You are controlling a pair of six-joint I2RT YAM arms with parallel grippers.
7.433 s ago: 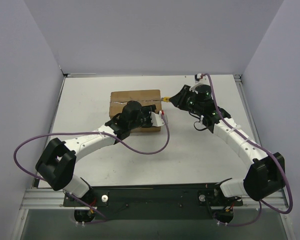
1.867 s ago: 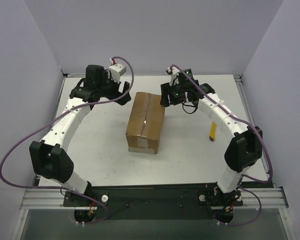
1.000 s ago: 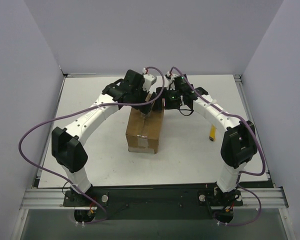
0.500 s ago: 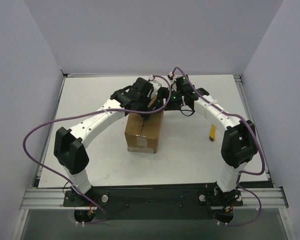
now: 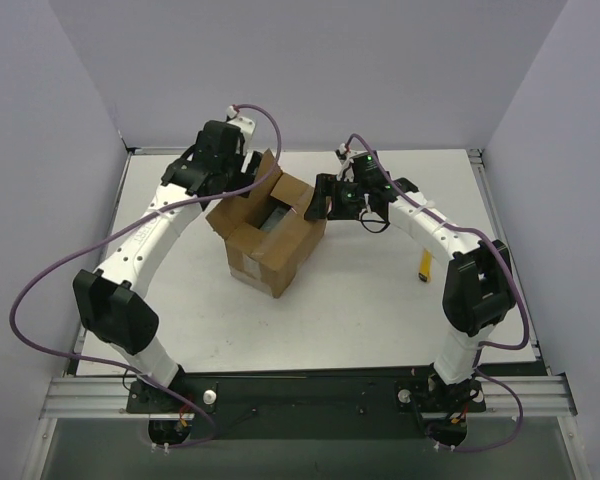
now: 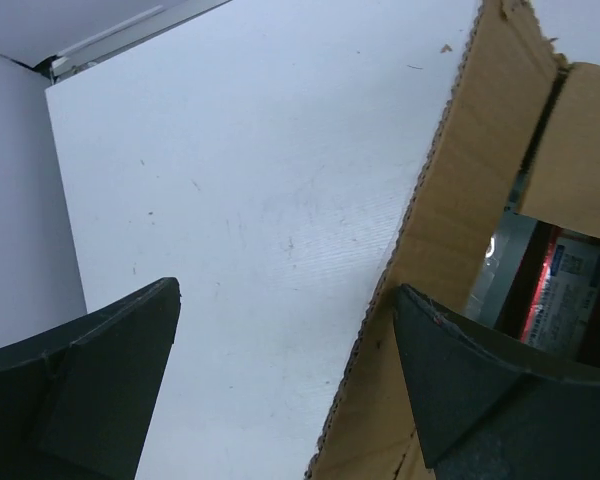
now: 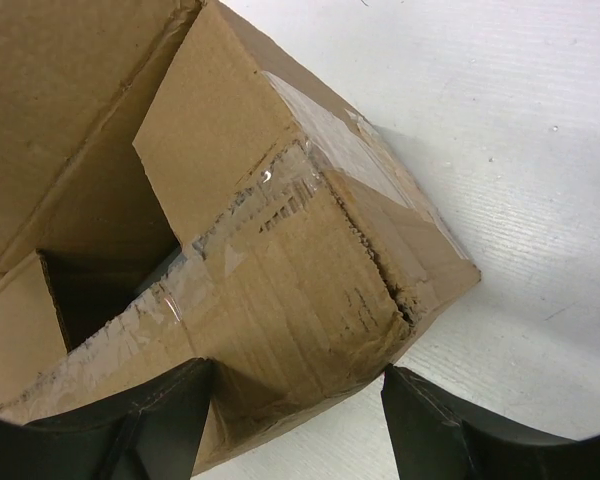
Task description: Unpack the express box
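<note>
The express box's flap stands loose within my left gripper's wide-open fingers; next I back off, then pinch the flap's edge [image 6: 414,205] from outside the box.
The express box [image 5: 270,245], a brown carton, sits mid-table, turned askew with its top flaps standing open. Something grey-blue [image 5: 276,216] shows inside. My left gripper [image 5: 244,180] is open at the far left flap. In the left wrist view that flap [image 6: 460,200] runs between the wide-spread fingers, close to the right finger [image 6: 480,400], and a red-edged pack [image 6: 536,300] shows in the box. My right gripper [image 5: 321,203] is at the box's right end. In the right wrist view its jaws [image 7: 300,420] press on both sides of the taped, crushed corner [image 7: 310,290].
A yellow-and-black tool [image 5: 426,264] lies on the white table [image 5: 380,300] inside the bend of the right arm. Grey walls close the table at the back and both sides. Purple cables loop off both arms.
The left arm swung back to the left and the top flaps came open. The box turned and slid left about its right end, where the right gripper stayed.
</note>
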